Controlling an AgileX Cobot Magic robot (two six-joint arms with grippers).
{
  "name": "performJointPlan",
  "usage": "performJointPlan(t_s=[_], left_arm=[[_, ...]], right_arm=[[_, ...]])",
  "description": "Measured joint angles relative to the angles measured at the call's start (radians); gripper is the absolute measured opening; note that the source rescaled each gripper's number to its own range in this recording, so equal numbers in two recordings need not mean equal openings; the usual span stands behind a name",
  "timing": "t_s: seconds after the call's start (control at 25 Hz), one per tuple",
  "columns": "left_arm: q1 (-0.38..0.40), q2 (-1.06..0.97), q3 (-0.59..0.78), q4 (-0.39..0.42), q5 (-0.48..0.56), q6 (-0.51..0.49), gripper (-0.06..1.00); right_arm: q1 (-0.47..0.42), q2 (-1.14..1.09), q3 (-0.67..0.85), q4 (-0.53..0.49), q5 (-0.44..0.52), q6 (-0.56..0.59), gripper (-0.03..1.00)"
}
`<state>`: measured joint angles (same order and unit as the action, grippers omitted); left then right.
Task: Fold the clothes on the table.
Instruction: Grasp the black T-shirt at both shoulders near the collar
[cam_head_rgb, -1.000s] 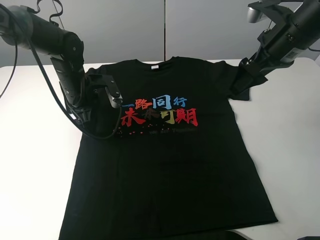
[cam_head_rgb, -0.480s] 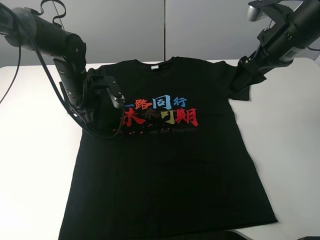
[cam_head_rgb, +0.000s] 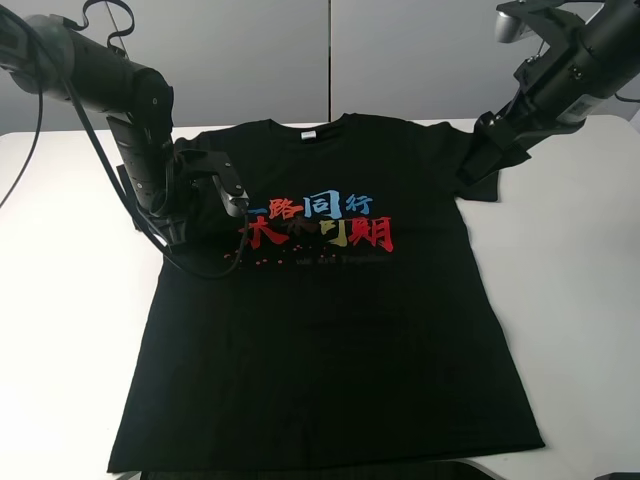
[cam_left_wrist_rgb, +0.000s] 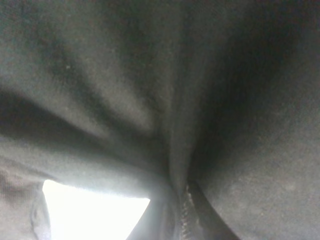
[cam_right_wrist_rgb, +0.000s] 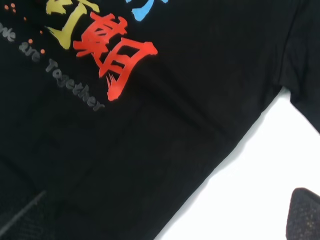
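My right gripper will grip the side of the black T-shirt (cam_head_rgb: 448, 228) (cam_right_wrist_rgb: 204, 121) just below its sleeve, level with the red characters and opposite my left gripper.
The black T-shirt (cam_head_rgb: 330, 330) lies flat and face up on the white table (cam_head_rgb: 70, 330), its red, blue and yellow characters (cam_head_rgb: 320, 222) on the chest and its white neck label (cam_head_rgb: 309, 134) at the back. My left gripper (cam_head_rgb: 225, 190) is down at the shirt's left sleeve and shoulder. Bunched black fabric (cam_left_wrist_rgb: 150, 90) fills the left wrist view, and the fingers show at the bottom, shut on the cloth. My right gripper (cam_head_rgb: 482, 155) hovers at the right sleeve (cam_head_rgb: 480, 190). In the right wrist view its fingertips (cam_right_wrist_rgb: 305, 215) stand wide apart over the shirt's right edge (cam_right_wrist_rgb: 150, 150).
Bare white tabletop (cam_head_rgb: 590, 300) lies on both sides of the shirt. A grey wall (cam_head_rgb: 330, 60) stands behind the table's back edge. The left arm's black cables (cam_head_rgb: 120, 200) hang over the table beside the left sleeve.
The shirt has slid a little to the left and toward the back, with its bottom hem pulled up. My left arm shifted slightly. My right gripper shifted slightly at the same height.
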<state>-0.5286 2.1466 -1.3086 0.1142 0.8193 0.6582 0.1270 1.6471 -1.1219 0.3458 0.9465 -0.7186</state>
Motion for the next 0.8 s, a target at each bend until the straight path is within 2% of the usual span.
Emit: performJointPlan(t_s=[0.28,0.56,0.8], left_arm=[[0.000,0.001,-0.002,0.002,0.008,0.000,0.00],[0.000,0.001,-0.002,0.002,0.007,0.000,0.00],[0.000,0.001,-0.002,0.002,0.007,0.000,0.00]], right_arm=[[0.002,0.119,-0.002,-0.038,-0.005,-0.014,1.00],[0.085,0.236,-0.035,-0.136,-0.060,-0.049,1.00],[0.099,0.328,-0.093,-0.196,-0.085,-0.054,1.00]])
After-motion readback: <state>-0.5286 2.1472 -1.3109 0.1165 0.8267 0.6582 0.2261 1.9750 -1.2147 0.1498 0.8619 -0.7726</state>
